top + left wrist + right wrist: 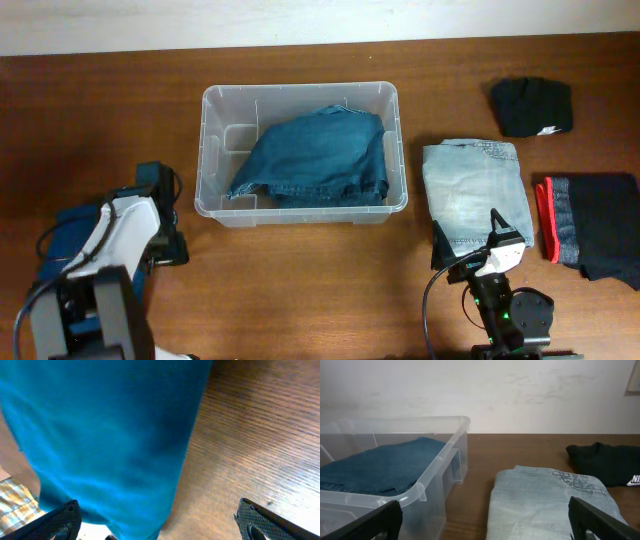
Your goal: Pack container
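My left gripper is to close next on the bright blue garment's far edge (99, 213) (162, 440), close to the end that faces the clear plastic container.
The clear plastic container (213, 150) stands at the table's middle with folded dark blue jeans (315, 158) inside; it also shows in the right wrist view (440, 467). Folded light blue jeans (470, 190) lie right of it and show in the right wrist view (545, 505). My right gripper (480, 248) is open and empty at the near end of the light jeans (482, 522). My left gripper (165, 225) is open over a bright blue garment (100, 435) at the front left (70, 235); nothing is held between its fingers (157, 525).
A folded black garment (532, 105) lies at the back right and shows in the right wrist view (602, 460). A red, grey and black folded garment (590, 228) lies at the right edge. A checked patch (15, 502) shows beyond the table's edge in the left wrist view.
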Controlling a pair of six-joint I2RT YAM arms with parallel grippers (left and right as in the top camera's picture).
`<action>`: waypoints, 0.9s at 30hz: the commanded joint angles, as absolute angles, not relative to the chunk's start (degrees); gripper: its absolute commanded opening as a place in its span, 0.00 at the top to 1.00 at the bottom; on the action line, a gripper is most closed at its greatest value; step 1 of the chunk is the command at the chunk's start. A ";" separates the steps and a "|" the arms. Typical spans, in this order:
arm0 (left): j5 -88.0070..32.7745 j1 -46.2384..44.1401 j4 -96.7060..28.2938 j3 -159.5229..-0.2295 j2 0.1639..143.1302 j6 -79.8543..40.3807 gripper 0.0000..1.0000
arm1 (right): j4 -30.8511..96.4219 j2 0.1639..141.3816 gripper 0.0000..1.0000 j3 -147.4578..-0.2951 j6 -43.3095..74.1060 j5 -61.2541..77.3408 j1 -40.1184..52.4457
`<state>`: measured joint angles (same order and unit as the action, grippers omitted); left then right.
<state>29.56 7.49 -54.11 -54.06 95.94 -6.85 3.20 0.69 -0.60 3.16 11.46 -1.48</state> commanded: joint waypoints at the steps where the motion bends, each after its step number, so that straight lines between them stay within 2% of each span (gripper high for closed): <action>1: 33.30 7.68 -53.17 -53.60 97.56 -5.72 0.01 | 3.60 0.21 0.02 -0.32 3.22 10.94 -1.91; 15: 36.91 12.38 -47.66 -53.60 97.56 -5.32 0.01 | 3.60 0.21 0.02 -0.32 3.22 10.94 -1.91; 27: 35.33 15.66 -39.99 -53.60 97.91 9.19 0.01 | 3.60 0.21 0.02 -0.32 3.22 10.94 -1.91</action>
